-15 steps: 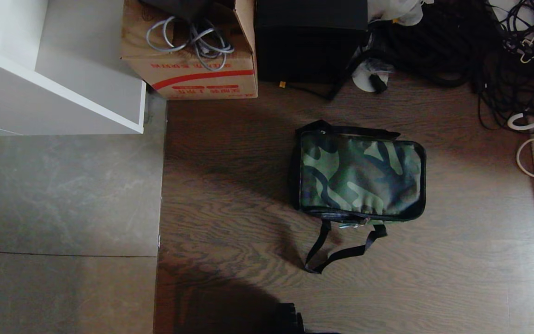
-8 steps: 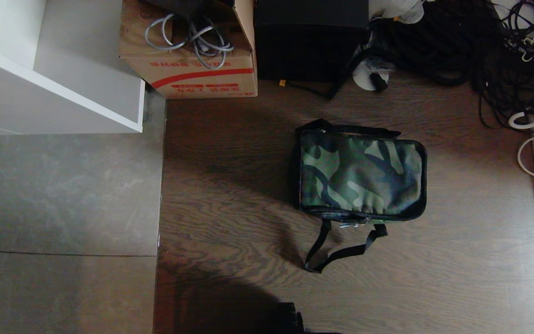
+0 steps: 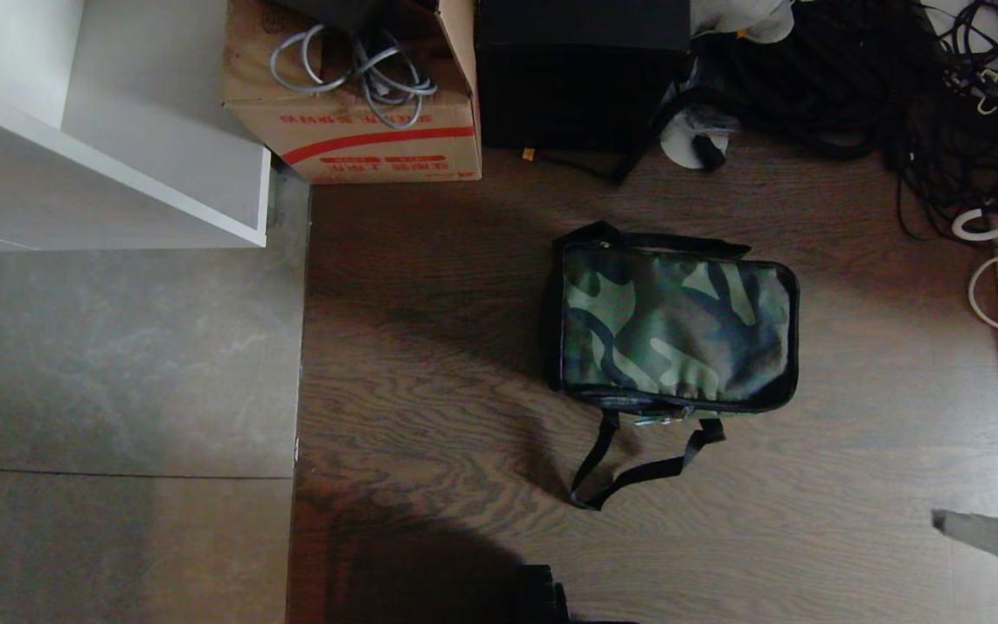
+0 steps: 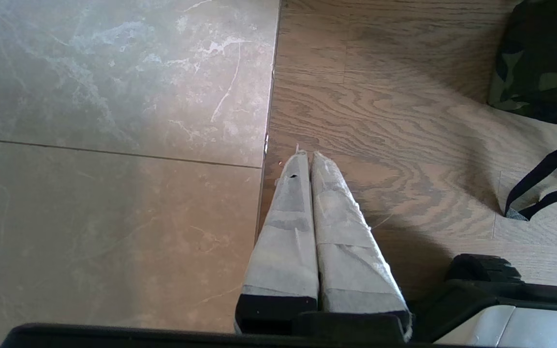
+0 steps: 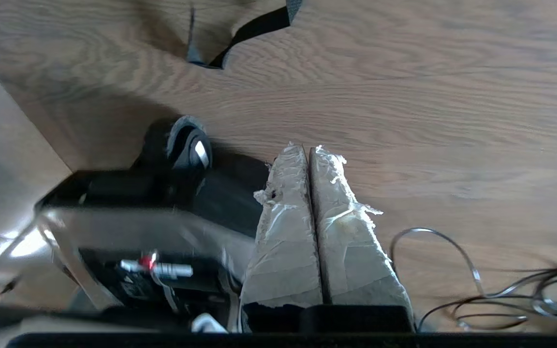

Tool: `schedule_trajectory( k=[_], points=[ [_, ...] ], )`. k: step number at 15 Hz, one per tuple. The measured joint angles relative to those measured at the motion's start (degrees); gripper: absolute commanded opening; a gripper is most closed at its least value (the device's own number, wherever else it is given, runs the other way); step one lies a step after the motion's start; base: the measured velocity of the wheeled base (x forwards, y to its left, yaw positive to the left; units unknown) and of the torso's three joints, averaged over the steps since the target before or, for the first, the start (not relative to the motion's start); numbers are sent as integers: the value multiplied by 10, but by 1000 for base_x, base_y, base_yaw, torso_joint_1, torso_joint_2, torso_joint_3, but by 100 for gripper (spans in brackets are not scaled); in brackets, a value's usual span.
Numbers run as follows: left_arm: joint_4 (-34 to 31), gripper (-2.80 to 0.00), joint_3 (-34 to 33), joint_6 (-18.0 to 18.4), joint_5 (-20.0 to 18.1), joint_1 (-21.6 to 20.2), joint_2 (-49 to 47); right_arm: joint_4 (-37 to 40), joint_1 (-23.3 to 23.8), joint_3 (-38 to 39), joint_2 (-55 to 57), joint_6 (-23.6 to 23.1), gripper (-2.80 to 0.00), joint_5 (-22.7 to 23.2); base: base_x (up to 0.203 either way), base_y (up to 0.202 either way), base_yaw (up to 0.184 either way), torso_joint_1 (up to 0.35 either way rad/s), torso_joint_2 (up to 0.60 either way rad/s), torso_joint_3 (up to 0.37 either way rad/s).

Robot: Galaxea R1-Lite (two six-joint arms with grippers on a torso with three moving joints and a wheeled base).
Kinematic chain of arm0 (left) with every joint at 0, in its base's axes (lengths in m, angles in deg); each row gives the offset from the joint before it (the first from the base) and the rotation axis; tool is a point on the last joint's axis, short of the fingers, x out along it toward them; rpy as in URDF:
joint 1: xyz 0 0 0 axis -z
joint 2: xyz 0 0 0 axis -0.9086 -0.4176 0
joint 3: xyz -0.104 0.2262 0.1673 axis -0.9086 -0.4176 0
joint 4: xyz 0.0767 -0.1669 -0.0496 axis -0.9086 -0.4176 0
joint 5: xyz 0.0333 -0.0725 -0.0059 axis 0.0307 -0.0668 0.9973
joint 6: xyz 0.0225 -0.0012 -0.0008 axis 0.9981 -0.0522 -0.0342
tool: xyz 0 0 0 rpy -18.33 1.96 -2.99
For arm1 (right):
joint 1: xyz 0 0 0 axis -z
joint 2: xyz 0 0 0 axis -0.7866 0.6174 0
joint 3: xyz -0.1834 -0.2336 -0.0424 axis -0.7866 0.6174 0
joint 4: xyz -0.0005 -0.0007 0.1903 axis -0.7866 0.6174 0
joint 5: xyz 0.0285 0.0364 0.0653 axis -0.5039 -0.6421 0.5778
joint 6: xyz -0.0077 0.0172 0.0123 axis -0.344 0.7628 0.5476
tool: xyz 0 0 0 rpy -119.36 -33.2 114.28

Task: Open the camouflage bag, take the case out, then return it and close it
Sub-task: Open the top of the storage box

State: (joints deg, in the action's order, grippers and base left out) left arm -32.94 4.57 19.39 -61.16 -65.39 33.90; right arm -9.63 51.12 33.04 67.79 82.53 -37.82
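Next, I close my right gripper on the metal zipper pull (image 3: pixel 657 420) of the camouflage bag, on the side that has the looped strap, so that I can open the bag.
The camouflage bag (image 3: pixel 677 329) lies closed on the wooden floor, camouflage face up, its black strap (image 3: pixel 638 472) looped on the floor toward me. The case is hidden. At the lower right edge of the head view, my right gripper (image 3: pixel 939 518) pokes in, well to the right of the strap and apart from the bag. In the right wrist view that gripper (image 5: pixel 307 147) is shut and empty above bare floor, with the strap (image 5: pixel 254 29) far ahead. My left gripper (image 4: pixel 306 153) is shut and empty, parked over the seam between tile and wood, the bag's corner (image 4: pixel 539 58) off to its side.
Behind the bag stand a cardboard box (image 3: pixel 352 130) holding grey cables and a tall black box (image 3: pixel 581 78). A tangle of black cables (image 3: pixel 941 104) fills the far right. A white shelf unit (image 3: pixel 109 147) stands far left. My base wheel (image 5: pixel 186 145) is near the right gripper.
My right gripper has come into the head view at the lower right edge. The bag and strap have not moved.
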Motion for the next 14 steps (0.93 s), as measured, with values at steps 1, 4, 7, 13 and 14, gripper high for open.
schedule_trajectory(
  k=[1,4,7,13,14],
  points=[
    [0,-280,0,0,0,0,0,-56,-4,6,65,3,-280,4,0,0,0,0,0,0],
    [0,-280,0,0,0,0,0,-235,-32,23,244,35,-280,15,0,0,0,0,0,0],
    [0,-280,0,0,0,0,0,-406,-86,25,368,136,0,26,0,0,0,0,0,0],
    [0,-280,0,0,0,0,0,-568,-176,13,474,158,0,62,0,0,0,0,0,0],
    [0,-280,0,0,0,0,0,-600,-186,14,494,143,0,55,0,0,0,0,0,0]
  ],
)
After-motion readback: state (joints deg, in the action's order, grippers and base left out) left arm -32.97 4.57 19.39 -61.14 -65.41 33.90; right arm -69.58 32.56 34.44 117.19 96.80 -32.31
